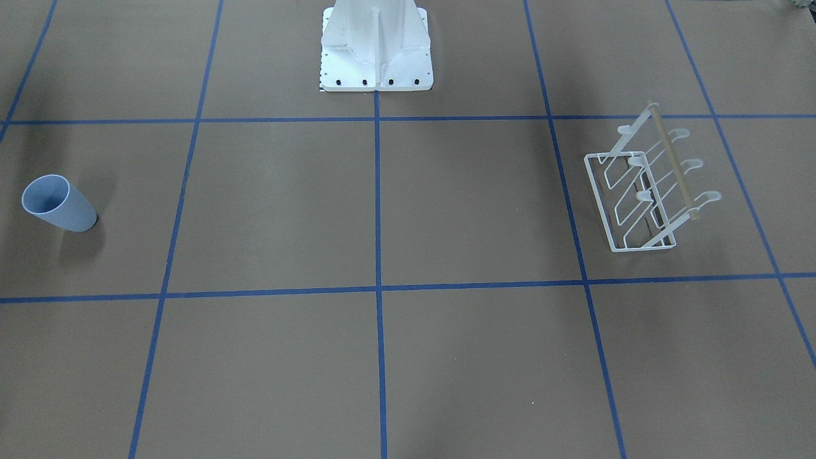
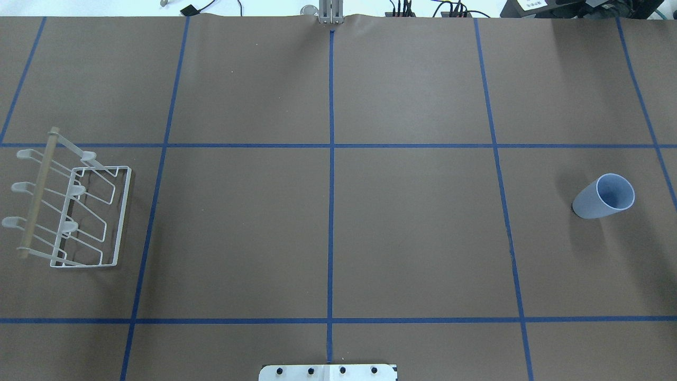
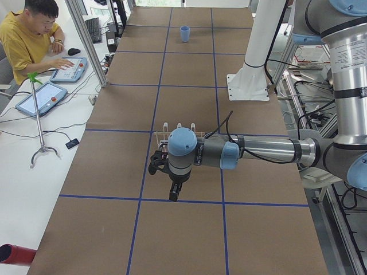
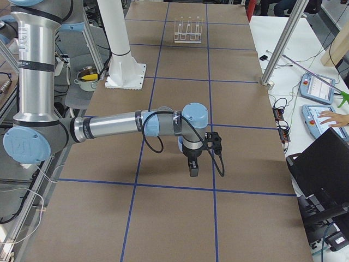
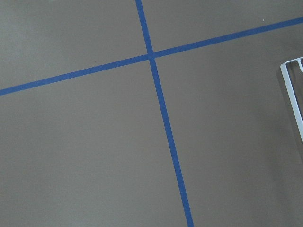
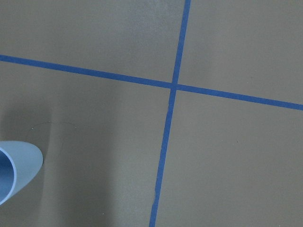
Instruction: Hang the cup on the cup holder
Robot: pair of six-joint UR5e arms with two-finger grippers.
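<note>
I will move my right gripper to the pale blue cup next and close it on the cup's rim (image 1: 25,204) (image 6: 15,177), on the side away from the cup holder.
The pale blue cup (image 1: 60,204) stands upright, rim up, on the brown table at the robot's right end; it also shows in the overhead view (image 2: 603,197), the left side view (image 3: 184,33) and the right wrist view (image 6: 16,170). The white wire cup holder (image 1: 644,191) with its tan rod stands at the robot's left end (image 2: 69,211) (image 4: 188,28); its base edge shows in the left wrist view (image 5: 293,99). My left gripper (image 3: 174,193) hovers above the table beside the holder. My right gripper (image 4: 193,168) hovers well short of the cup. I cannot tell whether either is open or shut.
The big white pedestal (image 1: 376,51) is bolted at the table's middle on the robot's side. Blue tape lines (image 2: 331,211) divide the table into squares. An operator (image 3: 34,40) sits at a side desk with tablets (image 3: 49,94). A metal post (image 4: 283,41) stands at the table's far edge.
</note>
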